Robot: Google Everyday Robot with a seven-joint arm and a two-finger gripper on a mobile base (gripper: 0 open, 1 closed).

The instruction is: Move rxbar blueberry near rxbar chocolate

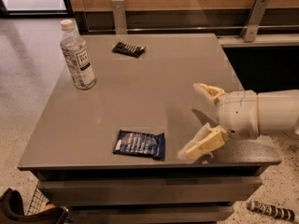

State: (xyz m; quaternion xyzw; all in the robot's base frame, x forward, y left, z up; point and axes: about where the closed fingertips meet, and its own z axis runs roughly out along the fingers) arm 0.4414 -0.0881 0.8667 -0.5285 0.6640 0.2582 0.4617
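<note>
I need to next move to the rxbar blueberry and close my gripper on its nearer half [149, 144], leaving its end toward the bottle's side of the table free.
The rxbar blueberry [139, 143], a flat dark-blue wrapper with white lettering, lies near the front edge of the grey table [140, 92]. The rxbar chocolate [129, 49], a slim black wrapper, lies at the far side of the table. My gripper [194, 120] reaches in from the right, just right of the blue bar and above the table's front right part. Its two cream fingers are spread wide apart and hold nothing.
A clear water bottle [77, 56] with a white cap stands upright at the table's left side. A wooden wall with metal brackets [254, 17] runs behind the table. A dark object [271, 211] lies on the floor at lower right.
</note>
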